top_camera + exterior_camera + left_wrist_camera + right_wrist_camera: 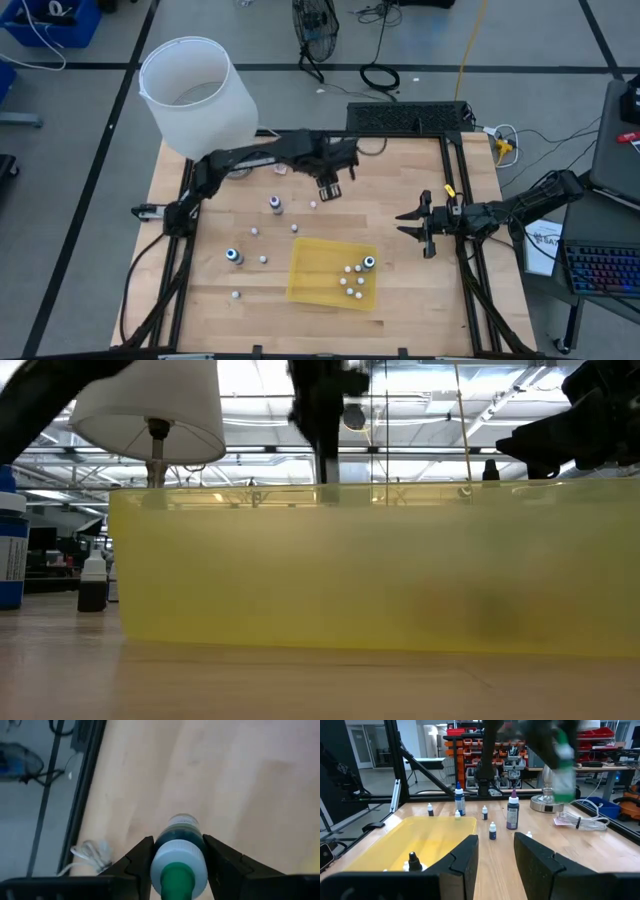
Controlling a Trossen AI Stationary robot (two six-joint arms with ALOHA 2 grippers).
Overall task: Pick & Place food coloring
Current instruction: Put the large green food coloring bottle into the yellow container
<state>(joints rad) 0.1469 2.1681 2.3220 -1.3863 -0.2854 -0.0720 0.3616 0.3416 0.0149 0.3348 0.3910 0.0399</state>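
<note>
My left gripper should release the green food coloring bottle in the yellow tray's empty far corner (305, 256), which lies across from the dark bottle.
My left gripper (330, 188) hangs above the table's far middle, shut on a green food coloring bottle (179, 832) with a white collar and green cap. The same bottle (563, 777) shows high up in the right wrist view. More food coloring bottles stand on the wood: a purple one (275, 205), a blue one (233, 257) and several tiny ones. The yellow tray (310, 285) holds a dark bottle (368, 263) and several small whitish ones. My right gripper (420, 226) waits open at the right, level, with nothing between its fingers. My left gripper pinches the bottle by its green body (172, 862), just under the white collar, one finger (137, 860) on each side. The fingers come from above, slanting down. The bottle is lifted clear of the table, cap up, its green body reaching below the fingertips.
A lamp with a white shade stands at the far left corner. The lamp's bundled white cord (240, 170) lies near it. The black frame rails (455, 170) run along the table's far and right sides. Bare wood lies between the tray and my left gripper.
</note>
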